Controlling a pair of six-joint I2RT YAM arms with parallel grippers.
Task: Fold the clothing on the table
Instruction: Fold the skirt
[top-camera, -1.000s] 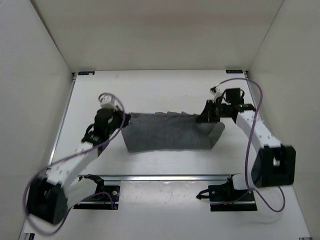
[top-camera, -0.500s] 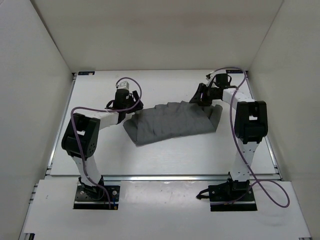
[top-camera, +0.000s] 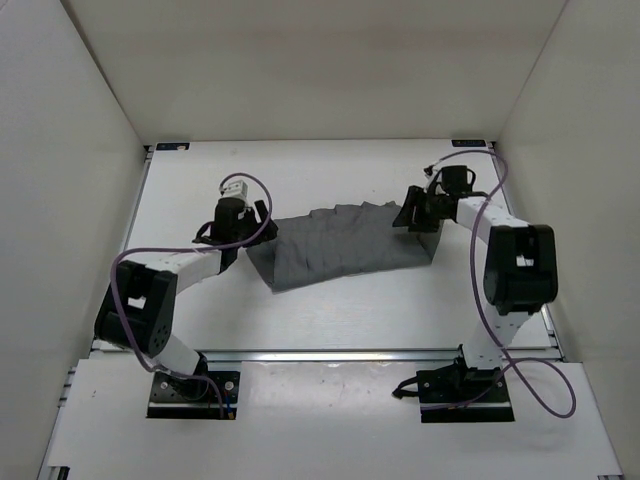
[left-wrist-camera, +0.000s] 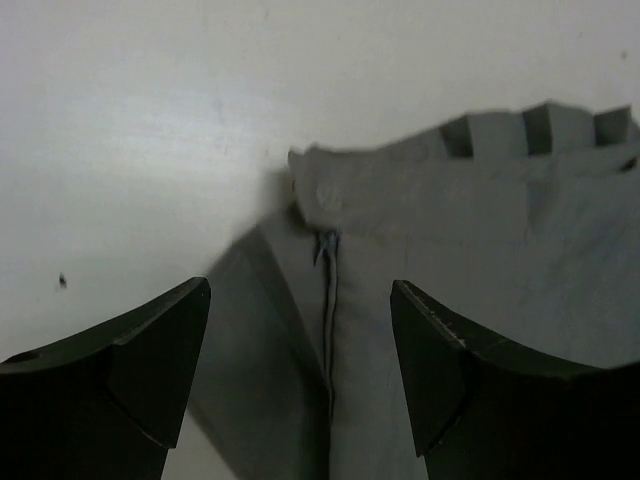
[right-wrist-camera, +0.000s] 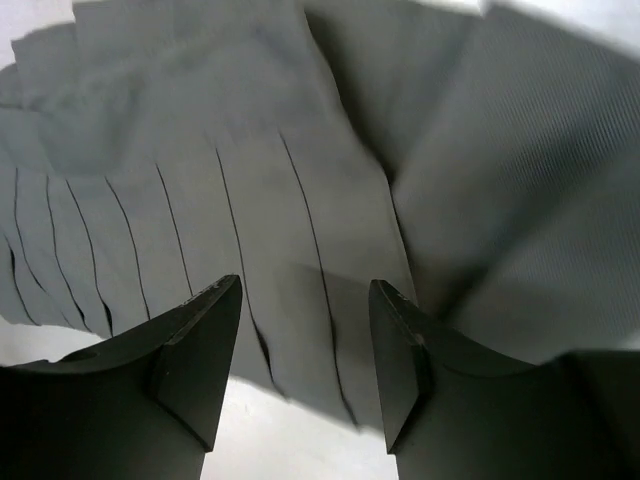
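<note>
The clothing's end flap sticks out past the zipper, so next I pinch the flap's outer edge (left-wrist-camera: 212, 435) with my left gripper and hold it still while my right gripper folds.
The clothing (top-camera: 345, 245) is a mid-grey pleated garment lying in a folded heap across the middle of the white table (top-camera: 330, 175). My left gripper (top-camera: 252, 222) hovers at its left end, open. In the left wrist view the open left gripper (left-wrist-camera: 300, 290) frames a seam and a waistband corner of the clothing (left-wrist-camera: 450, 230), holding nothing. My right gripper (top-camera: 412, 214) sits over the garment's right end, also open. The right wrist view shows the right gripper (right-wrist-camera: 305, 288) above the pleats of the clothing (right-wrist-camera: 250, 120), with its jaws apart and nothing between them.
A silver rail (top-camera: 330, 353) runs along the near edge, with both arm bases (top-camera: 190, 390) just in front of it. White walls close in on the left, right and back. Black corner brackets (top-camera: 172, 147) mark the far corners. Purple cables loop off both arms.
Both grippers went from shut on the garment's ends to open, letting the cloth drop. Both arms swung toward the far side, and the garment now lies bunched and skewed.
</note>
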